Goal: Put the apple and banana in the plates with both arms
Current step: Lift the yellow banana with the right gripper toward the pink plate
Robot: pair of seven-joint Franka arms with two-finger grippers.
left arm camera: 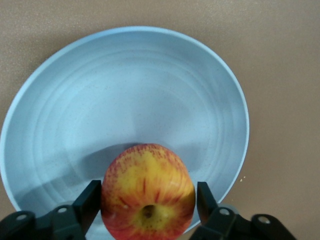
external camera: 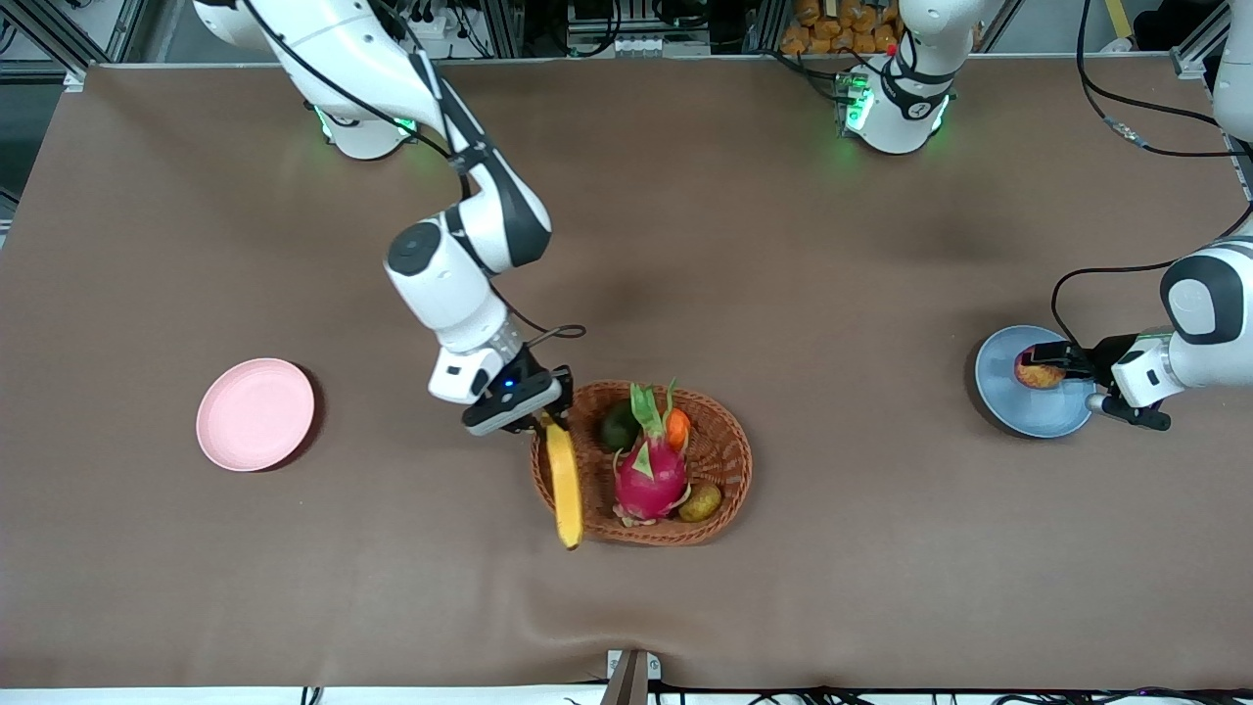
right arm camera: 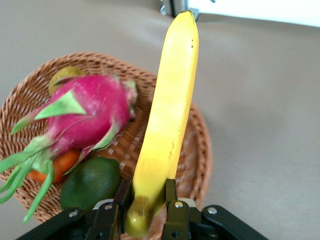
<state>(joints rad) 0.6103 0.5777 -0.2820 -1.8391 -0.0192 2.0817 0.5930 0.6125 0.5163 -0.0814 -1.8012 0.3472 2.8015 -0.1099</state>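
The yellow banana, now hanging over the wicker basket's edge, will go down from my right gripper across the pale pink plate [external camera: 270, 421], a little toward the wicker basket.
My left gripper [external camera: 1044, 366] is shut on the red-and-yellow apple [external camera: 1037, 376], low over the light blue plate [external camera: 1028, 416] near the left arm's end of the table. In the left wrist view the apple [left arm camera: 147, 192] sits between my dark fingers [left arm camera: 90, 202] above the plate [left arm camera: 125, 90]. My right gripper [external camera: 544, 419] is shut on one end of the yellow banana [external camera: 564, 485], which hangs over the wicker basket's edge. It also shows in the right wrist view [right arm camera: 167, 115]. The pale pink plate [external camera: 255, 413] lies empty toward the right arm's end.
The oval wicker basket [external camera: 732, 452] at mid-table holds a pink dragon fruit [external camera: 649, 477], a dark green fruit [external camera: 619, 427], an orange fruit [external camera: 678, 427] and a brownish kiwi-like fruit [external camera: 700, 502]. A metal bracket [external camera: 631, 676] sits at the table's near edge.
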